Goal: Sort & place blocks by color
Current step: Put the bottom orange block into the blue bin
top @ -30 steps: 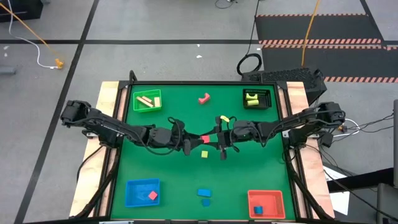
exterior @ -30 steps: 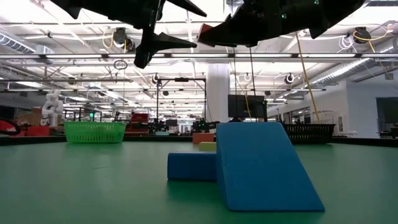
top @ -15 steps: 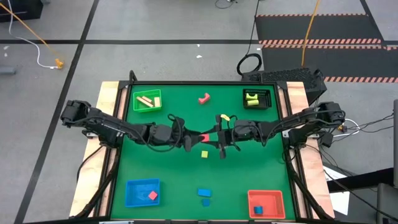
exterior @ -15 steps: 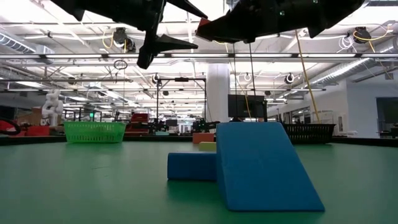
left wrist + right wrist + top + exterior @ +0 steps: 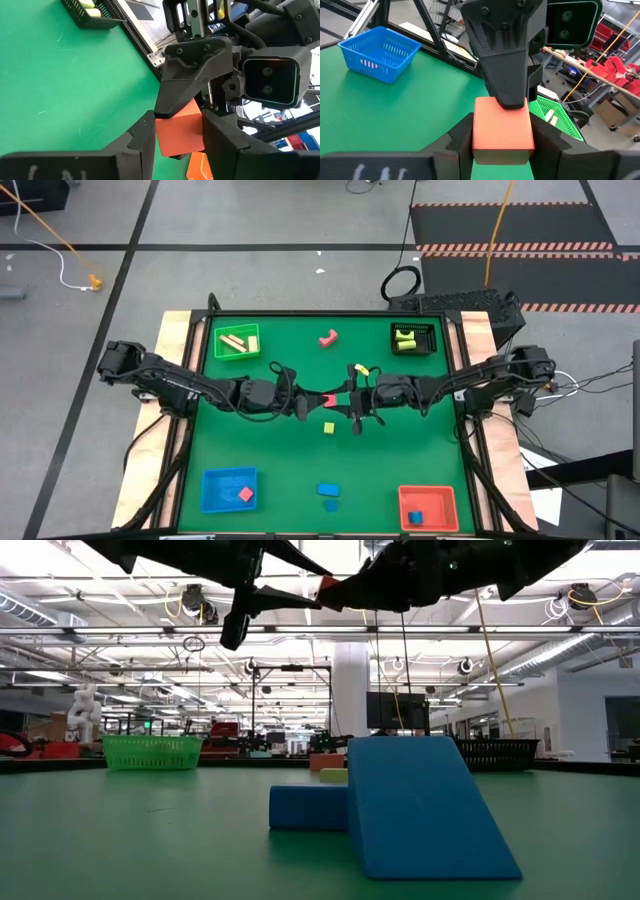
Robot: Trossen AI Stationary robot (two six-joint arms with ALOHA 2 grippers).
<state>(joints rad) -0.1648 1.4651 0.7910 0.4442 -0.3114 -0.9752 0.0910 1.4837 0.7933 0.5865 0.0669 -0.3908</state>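
Note:
My left gripper is going to let go of the red block in the blue tray (image 5: 225, 487), next to the other red block. The held red block still hangs above the green table.
A red block (image 5: 330, 401) hangs above the middle of the green table, held between both grippers. My left gripper (image 5: 322, 402) reaches in from the table's left and is shut on it. My right gripper (image 5: 340, 400) reaches in from the right and is shut on the same block. In the left wrist view the block (image 5: 180, 132) sits between my own fingers, with a finger of the right gripper (image 5: 192, 75) lying on another of its faces. The right wrist view shows the block (image 5: 502, 130) the same way round, with a left finger (image 5: 505, 65) on it. My left gripper pinches two opposite sides of the red block (image 5: 162, 135) between its two fingers, coming in about level from the table's left. The block is lifted clear of the table. My right gripper pinches another pair of the block's sides (image 5: 480, 132) between its two fingers, about level from the table's right. The block stays clear of the table, shared with the other gripper.
A green tray (image 5: 237, 341) holding tan pieces stands far left, a black tray (image 5: 413, 337) far right, a blue tray (image 5: 229, 489) near left, a red tray (image 5: 427, 508) near right. Loose pink (image 5: 327, 337), yellow (image 5: 328, 427) and blue blocks (image 5: 328, 490) lie on the mat.
My left gripper has shut on the red block that my right gripper was holding up. Both arms have kept their places and the block has stayed where it was above the table.

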